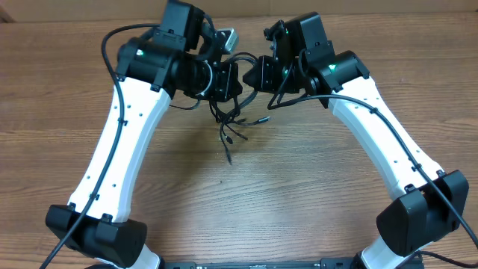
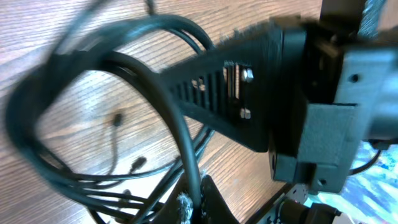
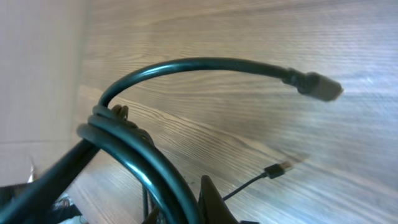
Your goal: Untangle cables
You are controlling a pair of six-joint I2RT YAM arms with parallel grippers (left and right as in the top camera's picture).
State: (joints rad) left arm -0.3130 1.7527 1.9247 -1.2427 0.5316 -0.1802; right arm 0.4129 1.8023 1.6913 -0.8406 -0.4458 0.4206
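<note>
Next, my right gripper carries the tangle clear before my left gripper takes the hanging cable loops (image 1: pixel 231 122), because a cable wraps around the cable pieces near my right gripper.
The cables (image 1: pixel 233 113) are a black tangle held off the wooden table between my two grippers, with loose plug ends (image 1: pixel 228 142) hanging toward the table. My left gripper (image 1: pixel 226 81) is shut on one strand; in the left wrist view its fingers (image 2: pixel 196 202) pinch a cable that rises from the looped bundle (image 2: pixel 93 68). My right gripper (image 1: pixel 261 75) is shut on a thick looped cable (image 3: pixel 180 65) at its fingers (image 3: pixel 196 205). That cable ends in a dark plug (image 3: pixel 318 86). A thin cord with a small plug (image 3: pixel 278 168) hangs above the table.
The wooden table (image 1: pixel 299 194) stretches in front of the tangle. The right gripper's black body (image 2: pixel 261 93) fills the left wrist view, close to the left fingers. A pale wall or board (image 3: pixel 37 74) stands at the table's far edge.
</note>
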